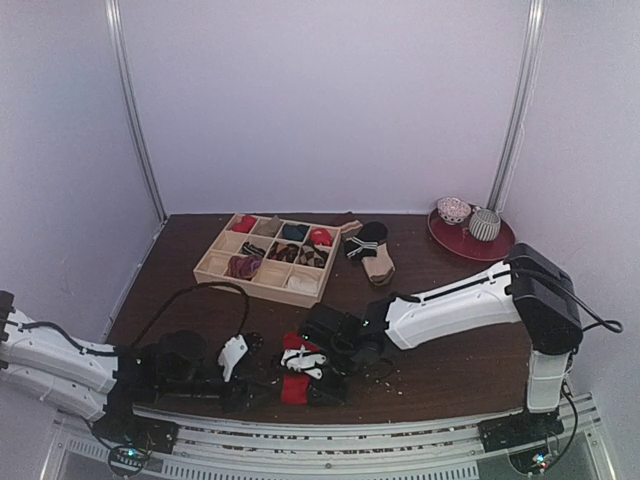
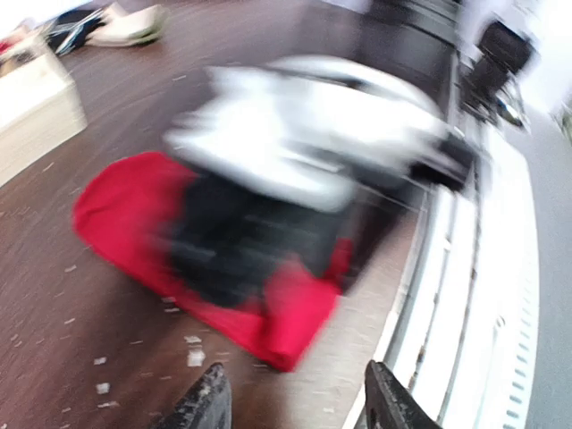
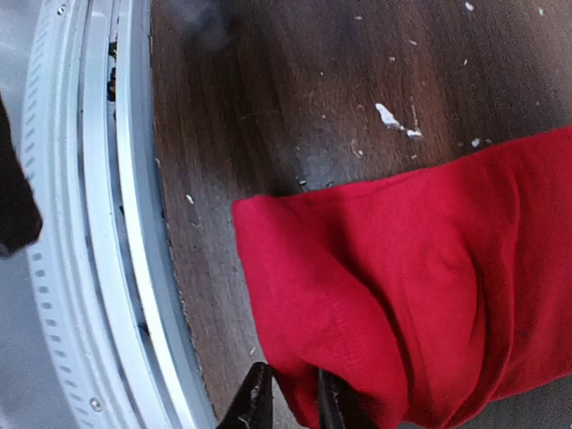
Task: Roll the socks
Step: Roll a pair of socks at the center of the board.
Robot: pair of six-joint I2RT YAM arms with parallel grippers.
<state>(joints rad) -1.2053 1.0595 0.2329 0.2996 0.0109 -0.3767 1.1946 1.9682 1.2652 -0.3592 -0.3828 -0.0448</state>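
The red sock's fold is held at only one end by my right gripper, so next my left gripper pinches the fold's loose end [image 3: 262, 219] before my right gripper grips again.
The red sock [image 1: 293, 388] lies flat near the table's front edge, between the two arms. It also shows in the left wrist view [image 2: 116, 214] and in the right wrist view [image 3: 420, 268]. My right gripper [image 1: 312, 366] is low over it and is shut on a fold at the sock's edge [image 3: 293, 407]. My left gripper [image 1: 240, 388] is just left of the sock, open and empty, its fingertips [image 2: 204, 402] short of the fabric. The left wrist view is blurred. A dark mass on the sock there may be the right gripper. I cannot make out the argyle sock.
A wooden divided box [image 1: 214, 262] with rolled socks stands at the back left. A black striped sock [image 1: 366, 238] and a tan sock [image 1: 379, 266] lie beside it. A red plate [image 1: 450, 238] with bowls is at the back right. The metal rail [image 1: 330, 428] runs close along the front edge.
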